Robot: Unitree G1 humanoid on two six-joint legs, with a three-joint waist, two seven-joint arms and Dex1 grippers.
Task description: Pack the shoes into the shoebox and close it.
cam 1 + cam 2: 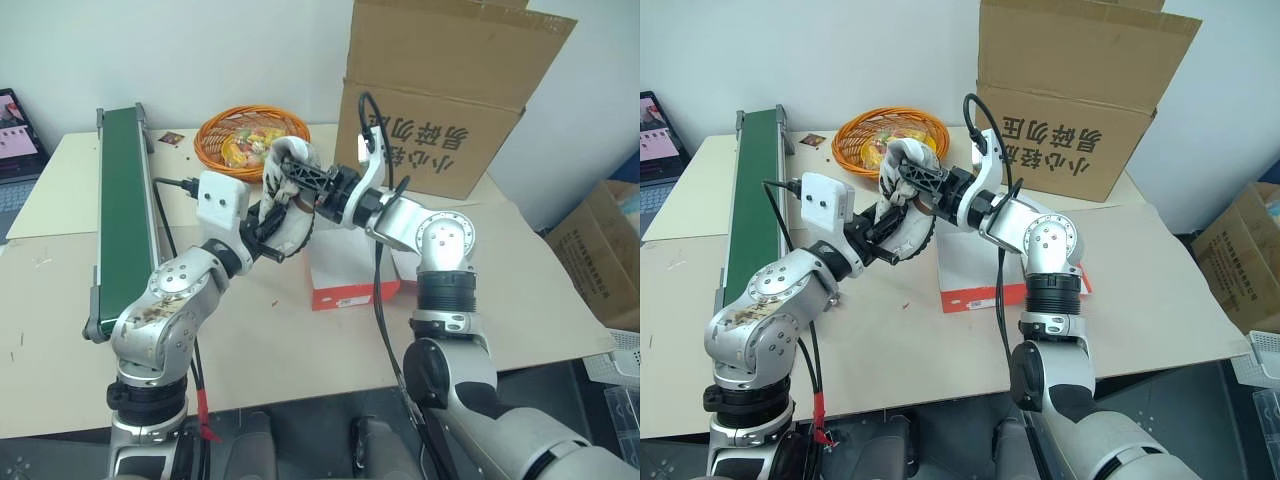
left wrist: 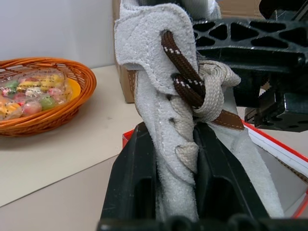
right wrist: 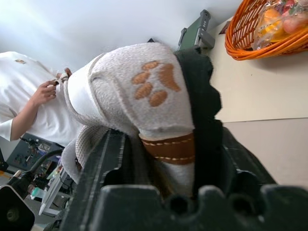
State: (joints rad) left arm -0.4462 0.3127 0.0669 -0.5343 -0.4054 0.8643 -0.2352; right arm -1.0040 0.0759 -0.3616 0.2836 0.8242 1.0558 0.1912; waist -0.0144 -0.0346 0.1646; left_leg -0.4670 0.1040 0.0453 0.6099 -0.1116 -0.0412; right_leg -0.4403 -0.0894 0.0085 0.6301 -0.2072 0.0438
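My right gripper is holding the off-white shoe. It will let go of it on the white bottom of the open red shoebox [image 1: 372, 267].
One off-white shoe [image 1: 288, 160] with brown trim and pale laces hangs in the air above the shoebox [image 1: 355, 297], held between both grippers. My left gripper [image 1: 272, 232] is shut on its laced upper part, with a black finger [image 2: 130, 178] pressed against each side of the shoe [image 2: 154, 62]. From the other side, my right gripper [image 1: 303, 182] clamps the heel end, where an orange paw print [image 3: 154, 84] shows, and its fingers [image 3: 207, 120] press on the shoe. The red shoebox lies open on the table under the arms, white inside, partly hidden by my right arm.
An orange wicker basket [image 1: 250, 135] of wrapped sweets sits behind the shoe. A green conveyor belt [image 1: 122, 210] runs along the left. A big brown carton [image 1: 440, 90] stands behind the shoebox. A laptop [image 1: 15, 135] is at the far left. A person in white [image 3: 29, 106] stands nearby.
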